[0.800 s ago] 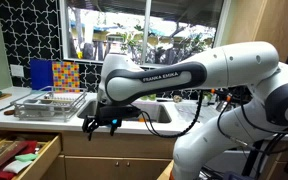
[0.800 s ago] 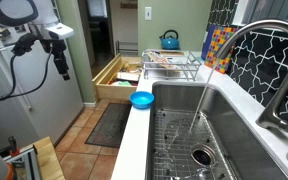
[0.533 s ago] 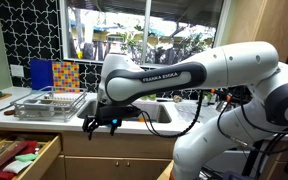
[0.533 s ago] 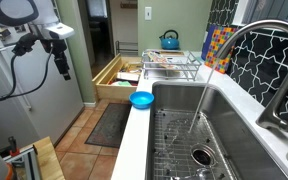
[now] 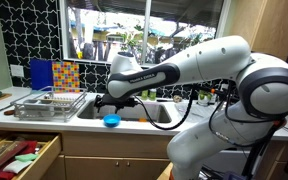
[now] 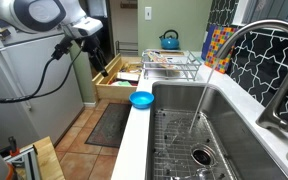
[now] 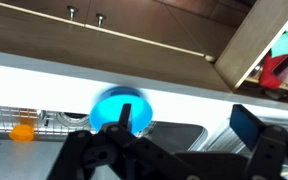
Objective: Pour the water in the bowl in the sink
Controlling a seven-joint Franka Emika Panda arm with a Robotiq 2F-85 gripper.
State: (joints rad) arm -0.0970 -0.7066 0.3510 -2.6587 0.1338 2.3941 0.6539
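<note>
The robot's gripper will next go to the blue bowl and close on the bowl's rim (image 5: 104,118) (image 7: 151,105), on the side toward the open drawer.
The small bright blue bowl (image 5: 111,119) stands upright on the front counter strip beside the sink (image 6: 214,130); it also shows in the other exterior view (image 6: 142,99). My gripper (image 5: 100,101) is open and empty, a little above the bowl on the room side and apart from it; it also shows in an exterior view (image 6: 94,55). In the wrist view the bowl (image 7: 122,105) lies by one finger of my gripper (image 7: 184,125), with the steel basin (image 7: 179,132) between the fingers. I cannot see water in the bowl.
A wire dish rack (image 5: 49,103) stands on the counter beside the sink, also seen in an exterior view (image 6: 172,65). An open drawer (image 5: 19,155) juts out below it. A tall faucet (image 6: 249,50) arches over the basin. A fridge (image 6: 24,100) stands across the floor.
My arm has swung sideways from in front of the cabinet toward the counter. The gripper, which hid the bowl in one exterior view, is now above it.
</note>
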